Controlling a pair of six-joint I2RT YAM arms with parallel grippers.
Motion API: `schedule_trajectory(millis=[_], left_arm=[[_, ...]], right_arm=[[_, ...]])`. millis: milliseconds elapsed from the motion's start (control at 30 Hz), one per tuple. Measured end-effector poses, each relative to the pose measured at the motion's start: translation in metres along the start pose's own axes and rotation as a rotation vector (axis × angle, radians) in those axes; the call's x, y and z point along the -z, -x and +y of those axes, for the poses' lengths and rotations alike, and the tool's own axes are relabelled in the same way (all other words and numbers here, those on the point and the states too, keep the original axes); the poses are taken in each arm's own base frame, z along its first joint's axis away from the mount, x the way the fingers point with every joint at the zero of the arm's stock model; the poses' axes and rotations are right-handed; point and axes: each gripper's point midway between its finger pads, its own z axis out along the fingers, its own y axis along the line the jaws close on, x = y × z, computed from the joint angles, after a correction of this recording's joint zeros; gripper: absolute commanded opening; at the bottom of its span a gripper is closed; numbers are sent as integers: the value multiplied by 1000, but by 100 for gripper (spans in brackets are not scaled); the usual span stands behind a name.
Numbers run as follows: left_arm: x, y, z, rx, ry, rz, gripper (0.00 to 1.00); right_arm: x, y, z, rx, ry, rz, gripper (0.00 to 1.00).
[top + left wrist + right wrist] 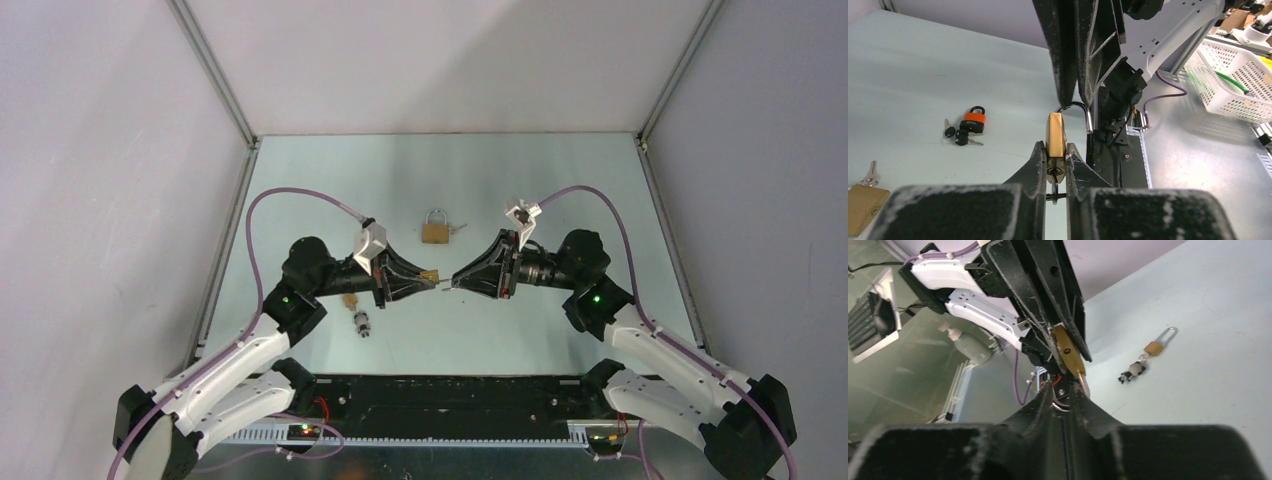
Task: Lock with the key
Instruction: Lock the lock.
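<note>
My right gripper should turn the shackle in line, as its free leg hangs beside the brass padlock's body, then take its bend (pixel 1078 104) to push it shut.
A brass padlock (pixel 1055 134) stands upright between the fingers of my left gripper (pixel 1054 148), which is shut on its body. Its silver shackle (pixel 1087 116) is sprung open, one leg hanging free. The key (pixel 1054 186) sits in the keyhole on the padlock's underside, edge-on between my left fingers. My right gripper (pixel 1062 391) meets the padlock (pixel 1069 353) from the opposite side and is opening at the top of the shackle (pixel 1062 406). From above, the left gripper (pixel 432 279) and right gripper (pixel 451 284) meet tip to tip above the middle of the table.
A second brass padlock (pixel 435 231) lies further back on the table. An orange padlock (pixel 973 120) with black-headed keys (pixel 955 135) lies under my right arm, and a long-shackled small padlock (pixel 1154 345) lies near my left arm. A white basket (pixel 1233 85) stands off the table.
</note>
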Motion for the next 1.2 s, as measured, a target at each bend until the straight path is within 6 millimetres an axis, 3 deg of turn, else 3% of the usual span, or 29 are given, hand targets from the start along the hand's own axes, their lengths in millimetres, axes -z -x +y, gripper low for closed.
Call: schedule_trajectory(millis=[67,267,400,700,967,1200], left_arm=[[0,1,0,-4,-2,-3,0],[0,2,-3,-8,-10,-7,0],[1,2,-4,1,-14,-6,0],[2,10,-19,43,-81,4,0],[3,11,-30,78,-133,17,0],[4,10,-32,90,-139,21,0]], right_arm=[[2,1,-3,4,-26,-8,41],[10,12,-4,70,-96,-60,46],[16,14,-2,163,-102,-66,45],[28,-15,13,446,14,4,41],[10,-28,32,634,109,16,34],[2,-24,30,728,59,-13,32]])
